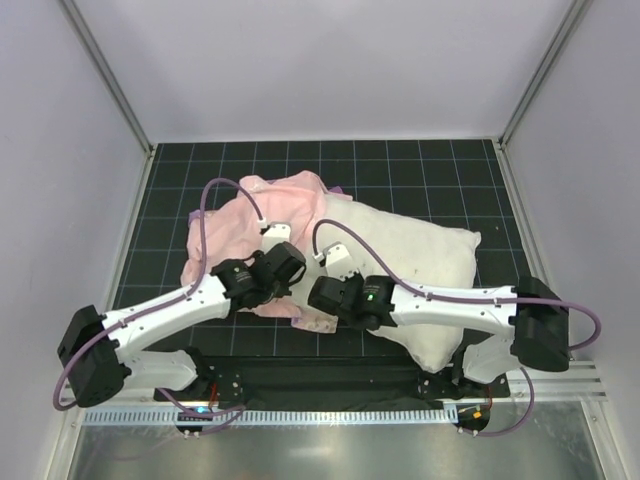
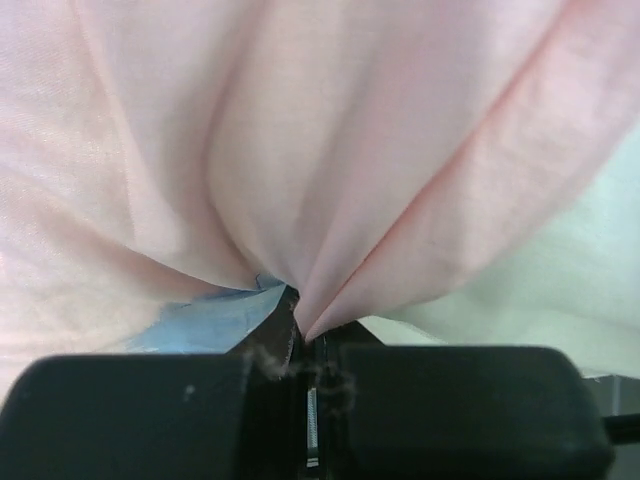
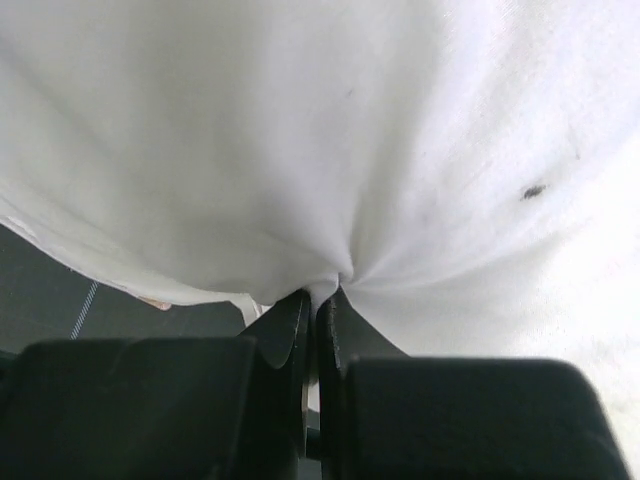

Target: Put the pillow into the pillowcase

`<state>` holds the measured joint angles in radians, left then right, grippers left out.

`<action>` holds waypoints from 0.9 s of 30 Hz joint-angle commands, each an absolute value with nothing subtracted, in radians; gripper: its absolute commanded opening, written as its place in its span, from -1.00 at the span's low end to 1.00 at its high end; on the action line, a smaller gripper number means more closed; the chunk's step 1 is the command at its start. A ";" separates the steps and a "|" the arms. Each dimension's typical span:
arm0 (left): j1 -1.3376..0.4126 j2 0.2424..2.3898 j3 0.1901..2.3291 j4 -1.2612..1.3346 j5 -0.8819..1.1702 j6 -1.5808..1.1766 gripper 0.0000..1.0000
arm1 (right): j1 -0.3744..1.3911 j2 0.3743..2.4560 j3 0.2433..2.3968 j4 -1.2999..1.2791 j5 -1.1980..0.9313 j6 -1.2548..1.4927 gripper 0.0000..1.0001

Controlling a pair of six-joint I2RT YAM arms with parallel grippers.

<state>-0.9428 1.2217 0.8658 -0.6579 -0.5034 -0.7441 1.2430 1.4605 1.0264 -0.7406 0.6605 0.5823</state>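
Observation:
The white pillow's near edge is in my right gripper, so that gripper should keep its hold and carry the edge outward next, before my left gripper pulls the pillowcase farther over the pillow.
The white pillow (image 1: pixel 410 262) lies across the dark gridded mat, its left end under the crumpled pale pink pillowcase (image 1: pixel 262 225). My left gripper (image 1: pixel 283 262) is shut on a fold of the pillowcase; in the left wrist view pink cloth (image 2: pixel 300 150) gathers into the closed jaws (image 2: pixel 303 335), with a blue printed patch (image 2: pixel 205 320) beside them. My right gripper (image 1: pixel 322 291) is shut on the pillow's near left edge; the right wrist view shows white fabric (image 3: pixel 330 150) puckering into the jaws (image 3: pixel 322 300).
The black gridded mat (image 1: pixel 430 180) covers the table inside pale walls (image 1: pixel 60 150). A metal rail (image 1: pixel 320 412) runs along the near edge by the arm bases. Purple cables (image 1: pixel 215 200) loop above both arms.

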 commanded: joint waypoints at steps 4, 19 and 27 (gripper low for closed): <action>-0.969 1.114 1.078 -0.790 -0.391 -0.686 -0.99 | 1.316 1.312 1.167 -0.859 0.674 0.555 -0.92; -1.013 1.323 1.981 -1.308 -0.424 -0.531 -0.98 | 1.061 1.117 1.703 -1.005 0.222 0.422 -0.92; -0.761 1.708 2.008 -1.174 -0.121 -0.442 -0.95 | 0.626 1.356 1.502 -0.791 -0.254 0.399 -0.92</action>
<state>-0.8146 1.5929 2.0266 -1.2827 -0.2550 -0.5068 0.7242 1.2533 1.5753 -0.9733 0.0093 0.4137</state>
